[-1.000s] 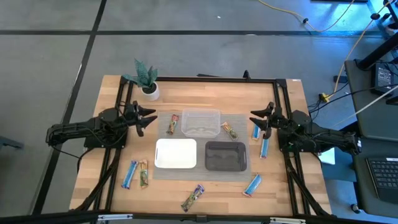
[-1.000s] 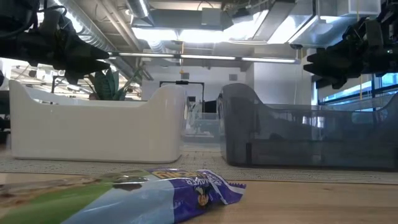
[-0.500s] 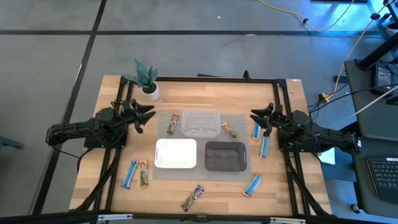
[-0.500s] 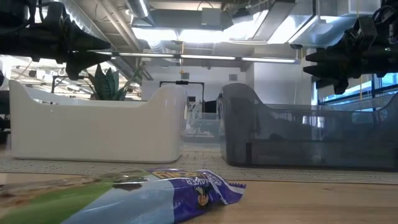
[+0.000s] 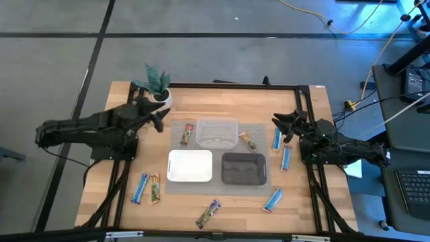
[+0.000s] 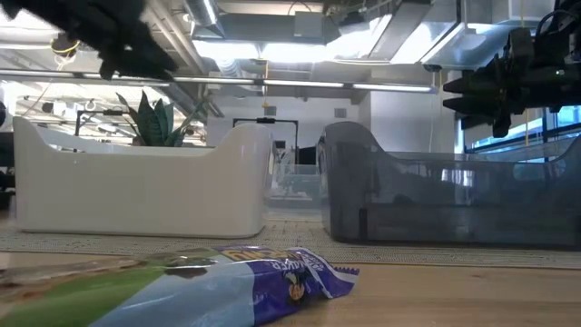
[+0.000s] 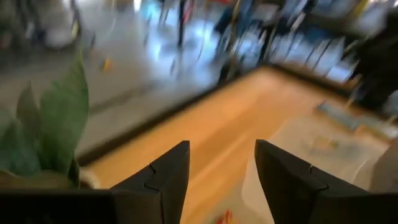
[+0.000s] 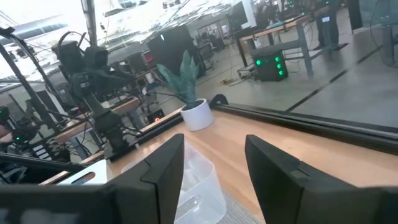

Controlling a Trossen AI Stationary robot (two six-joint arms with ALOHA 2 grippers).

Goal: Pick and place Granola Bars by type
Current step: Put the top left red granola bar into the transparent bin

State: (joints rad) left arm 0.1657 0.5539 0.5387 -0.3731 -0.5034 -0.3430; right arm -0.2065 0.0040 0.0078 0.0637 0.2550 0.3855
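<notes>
The red granola bar beside the clear tray is next for my left gripper, which should go to it and close on the bar's near half [image 5: 185, 138].
Several wrapped granola bars lie flat on the table. In the high view a red one [image 5: 187, 134] and a green-purple one [image 5: 248, 141] flank the clear tray, two blue ones [image 5: 276, 140] [image 5: 285, 158] lie at the right, and another blue one [image 5: 272, 199] is near the front. A green-purple bar [image 5: 209, 214] [image 6: 209, 282] lies at the near edge, with a blue [image 5: 140, 187] and a brown bar [image 5: 155, 188] at the near left. My left gripper [image 5: 154, 113] [image 7: 221, 180] is open, raised beside the plant. My right gripper [image 5: 283, 125] [image 8: 214, 168] is open, above the right blue bars.
A clear tray [image 5: 216, 132], a white tray [image 5: 189, 166] and a black tray [image 5: 243, 168] sit on a grey mat mid-table. A potted plant [image 5: 158, 87] [image 7: 56, 124] stands at the far left, close to my left gripper. A black frame runs along the table's edges.
My left gripper has risen and swung toward the table's far edge, ending beside the plant; its arm has drawn back toward the left. My right arm has stayed almost still. No bar has moved.
</notes>
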